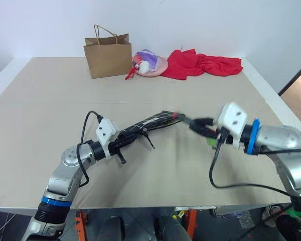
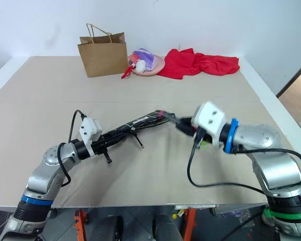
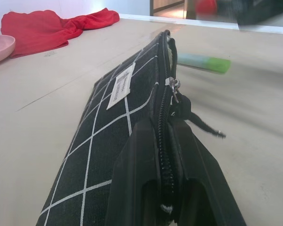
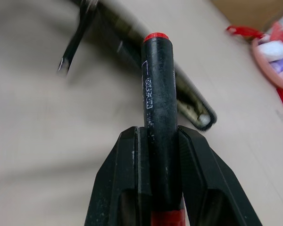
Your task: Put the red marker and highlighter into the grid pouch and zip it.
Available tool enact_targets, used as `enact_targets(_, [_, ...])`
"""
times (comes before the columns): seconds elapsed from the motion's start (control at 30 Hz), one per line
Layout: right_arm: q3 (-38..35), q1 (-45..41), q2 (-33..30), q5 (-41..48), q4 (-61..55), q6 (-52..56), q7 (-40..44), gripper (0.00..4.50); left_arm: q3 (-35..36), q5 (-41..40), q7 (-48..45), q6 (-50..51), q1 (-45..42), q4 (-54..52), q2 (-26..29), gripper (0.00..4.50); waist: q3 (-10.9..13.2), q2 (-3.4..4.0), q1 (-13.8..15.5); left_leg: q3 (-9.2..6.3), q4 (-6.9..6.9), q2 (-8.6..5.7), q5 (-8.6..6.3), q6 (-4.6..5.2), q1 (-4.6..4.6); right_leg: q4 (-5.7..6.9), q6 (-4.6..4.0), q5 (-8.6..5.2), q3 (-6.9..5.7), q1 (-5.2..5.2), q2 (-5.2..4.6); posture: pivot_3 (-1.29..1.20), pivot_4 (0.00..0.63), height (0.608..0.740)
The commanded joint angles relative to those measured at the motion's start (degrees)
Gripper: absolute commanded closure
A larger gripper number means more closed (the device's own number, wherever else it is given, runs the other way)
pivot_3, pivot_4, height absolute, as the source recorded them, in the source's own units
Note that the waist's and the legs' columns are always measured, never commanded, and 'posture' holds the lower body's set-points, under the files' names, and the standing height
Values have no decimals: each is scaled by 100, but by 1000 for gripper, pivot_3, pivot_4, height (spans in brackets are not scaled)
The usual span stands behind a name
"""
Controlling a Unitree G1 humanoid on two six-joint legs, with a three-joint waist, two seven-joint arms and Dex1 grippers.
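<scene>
The robot's right gripper should release the red marker just inside the open far end of the grid pouch point(image 1: 165, 119) point(image 4: 184, 94).
The grid pouch point(image 1: 151, 122), black with white lines and a white label, is held off the table by my left gripper point(image 3: 164, 126), which is shut on its near end. The zipper pull point(image 3: 173, 84) with its dark cord hangs partway along, and the far end of the pouch gapes open point(image 4: 198, 113). My right gripper point(image 4: 159, 133) is shut on the red marker point(image 4: 158, 84), a black barrel whose red tip points at that open end, just short of it. The highlighter point(image 3: 203, 62), pale blue and green, lies on the table beyond the pouch, under my right gripper point(image 1: 199, 125).
At the back of the table point(image 1: 50, 115) stand a brown paper bag point(image 1: 108, 54), a pink plate point(image 1: 160, 66) with small things on it, and a crumpled red cloth point(image 1: 203, 64). The table's right edge point(image 1: 271, 100) runs close to my right arm.
</scene>
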Motion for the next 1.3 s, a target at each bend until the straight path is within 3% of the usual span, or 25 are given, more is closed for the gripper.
enact_targets(0.03, [-10, -233, -118, -385, 199, -602, 20, 3944, 32, -119, -41, -5, -47, -222, 11, 4500, 0, 0, -1, 1, 2, 1, 1, -1, 2, 0, 3, 1, 1, 1, 1, 0, 150, 740])
enact_targets(1.03, [1074, -1451, 490, -1615, 1854, -2229, 525, 3944, -116, -36, -199, -153, -43, -169, 127, 4500, 0, 0, 1, 4, -6, 9, 8, 1, 18, 7, -40, 22, 3, 4, 13, 0, 150, 740])
enact_targets(1.3, [1716, -1913, 897, -2306, 2176, -2918, 514, 3944, -108, -28, -265, -157, -101, -115, 116, 4500, 0, 1, -13, 2, -6, 10, 8, 1, 19, 8, -43, 23, 2, 4, 14, 0, 150, 740])
